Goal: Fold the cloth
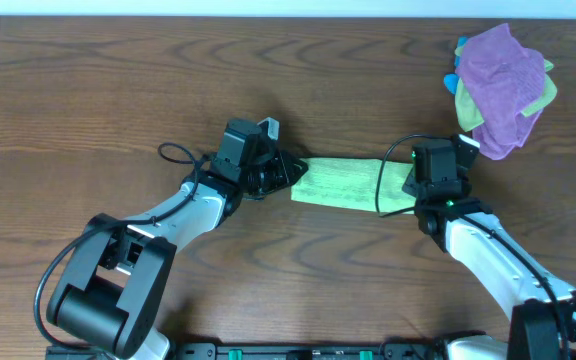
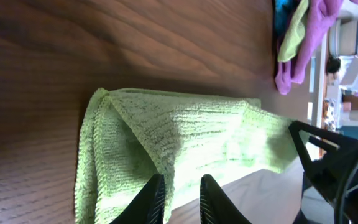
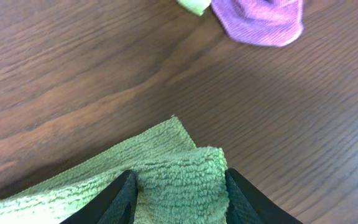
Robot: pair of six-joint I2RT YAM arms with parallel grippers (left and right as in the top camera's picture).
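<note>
The cloth's top layer slants short of the lower layer's end, so the robot's right gripper will pinch the top layer's edge (image 2: 161, 163) and pull it to that end.
The cloth (image 1: 348, 183) is a lime-green towel lying folded in a strip on the wooden table (image 1: 88, 100) between my two grippers. My left gripper (image 1: 293, 172) is at its left end. In the left wrist view the cloth (image 2: 166, 137) stretches ahead, and the left gripper (image 2: 182, 198) has its jaws a little apart over the near edge, gripping nothing. My right gripper (image 1: 416, 183) is at the right end. In the right wrist view the right gripper (image 3: 179, 193) is open, its fingers either side of a thick fold of cloth (image 3: 166, 180).
A purple cloth (image 1: 503, 85) is bunched at the back right with a duller yellow-green cloth (image 1: 546, 92) and something blue (image 1: 453, 80) under it. The purple cloth (image 3: 260, 18) lies ahead of the right gripper. The right arm (image 2: 334, 162) shows past the cloth's far end.
</note>
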